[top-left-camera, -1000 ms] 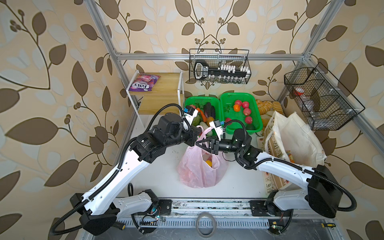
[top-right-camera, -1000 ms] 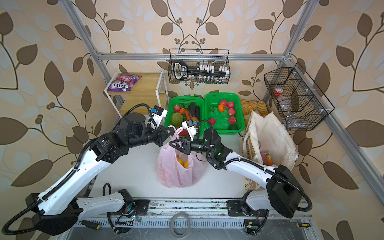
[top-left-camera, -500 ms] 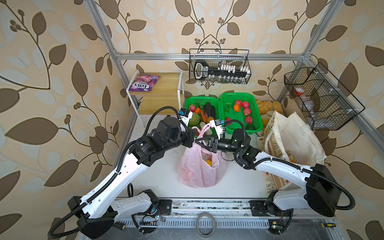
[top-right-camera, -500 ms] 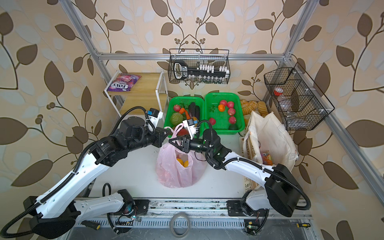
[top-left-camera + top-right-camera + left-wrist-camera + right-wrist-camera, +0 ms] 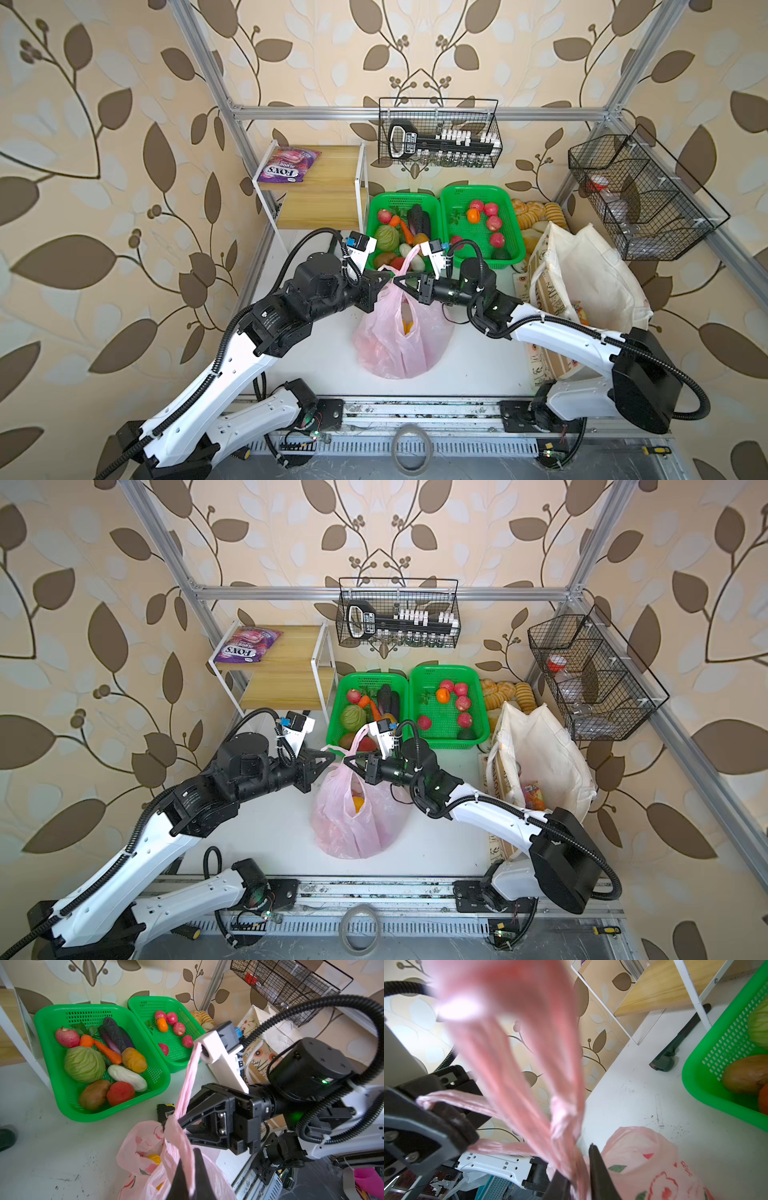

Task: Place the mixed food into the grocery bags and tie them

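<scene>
The handle, looped around my right gripper, hangs over its camera mount, so that gripper should open wider next and take the handle in my left gripper [image 5: 474,1102].
The thin pink bag [image 5: 399,336] [image 5: 353,820] stands mid-table with a yellow fruit [image 5: 153,1158] showing inside. My left gripper [image 5: 388,276] [image 5: 188,1155] is shut on one twisted handle just above the bag's mouth. My right gripper [image 5: 397,282] [image 5: 575,1159] faces it tip to tip. Its jaws are pinched on the other handle, which loops up over that arm's white camera mount [image 5: 209,1051]. The cream floral tote [image 5: 582,282] [image 5: 544,750] stands at the right with an orange packet [image 5: 532,796] inside. A purple FOX'S packet [image 5: 289,166] lies on the wooden shelf.
Two green mesh baskets [image 5: 370,232] [image 5: 513,224] of vegetables and red fruit stand right behind the pink bag. Bread loaves [image 5: 536,210] lie behind the tote. A wooden shelf [image 5: 324,183] stands at the back left. Black wire baskets [image 5: 644,199] hang on the walls.
My right gripper's jaws have narrowed onto the pink handle. The right arm has barely shifted, while the left has drawn back toward the front left, and the left gripper keeps its hold.
</scene>
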`<act>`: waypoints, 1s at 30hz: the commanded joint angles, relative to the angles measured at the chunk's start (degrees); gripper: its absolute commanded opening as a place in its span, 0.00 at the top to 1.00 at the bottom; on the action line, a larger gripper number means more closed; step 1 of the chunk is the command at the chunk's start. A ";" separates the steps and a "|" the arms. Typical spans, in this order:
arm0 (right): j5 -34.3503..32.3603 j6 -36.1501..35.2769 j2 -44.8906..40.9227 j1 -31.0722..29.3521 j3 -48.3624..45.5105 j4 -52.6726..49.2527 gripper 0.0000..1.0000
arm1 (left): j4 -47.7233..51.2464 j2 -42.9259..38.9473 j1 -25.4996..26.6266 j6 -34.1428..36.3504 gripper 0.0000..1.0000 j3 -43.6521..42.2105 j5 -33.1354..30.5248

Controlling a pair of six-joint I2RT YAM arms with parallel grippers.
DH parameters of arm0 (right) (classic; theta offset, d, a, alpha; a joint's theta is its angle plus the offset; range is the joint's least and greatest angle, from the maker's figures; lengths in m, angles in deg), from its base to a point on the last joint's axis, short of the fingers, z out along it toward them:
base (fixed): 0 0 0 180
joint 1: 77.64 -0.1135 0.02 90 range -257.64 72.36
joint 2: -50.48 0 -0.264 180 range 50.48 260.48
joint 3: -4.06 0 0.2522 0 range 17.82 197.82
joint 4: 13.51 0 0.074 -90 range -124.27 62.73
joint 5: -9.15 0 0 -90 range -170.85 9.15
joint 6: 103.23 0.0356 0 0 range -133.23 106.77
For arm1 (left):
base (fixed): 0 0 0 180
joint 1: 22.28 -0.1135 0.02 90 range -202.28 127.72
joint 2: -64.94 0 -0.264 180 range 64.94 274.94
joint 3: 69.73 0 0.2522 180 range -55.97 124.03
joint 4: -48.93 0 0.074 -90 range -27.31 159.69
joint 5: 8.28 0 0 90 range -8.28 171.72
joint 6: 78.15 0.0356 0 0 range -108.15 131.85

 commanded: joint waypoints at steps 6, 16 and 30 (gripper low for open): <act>-0.91 -0.37 0.16 0.45 2.84 -2.38 0.89 | -4.21 1.26 -0.17 7.84 1.00 -2.37 17.35; 4.76 -3.13 -1.22 1.80 3.97 -5.15 0.88 | -8.30 4.25 -0.17 6.49 1.00 -9.19 18.10; 17.64 -7.53 -2.89 6.76 4.50 -11.52 0.60 | -11.94 5.29 -0.17 4.23 1.00 -12.82 15.94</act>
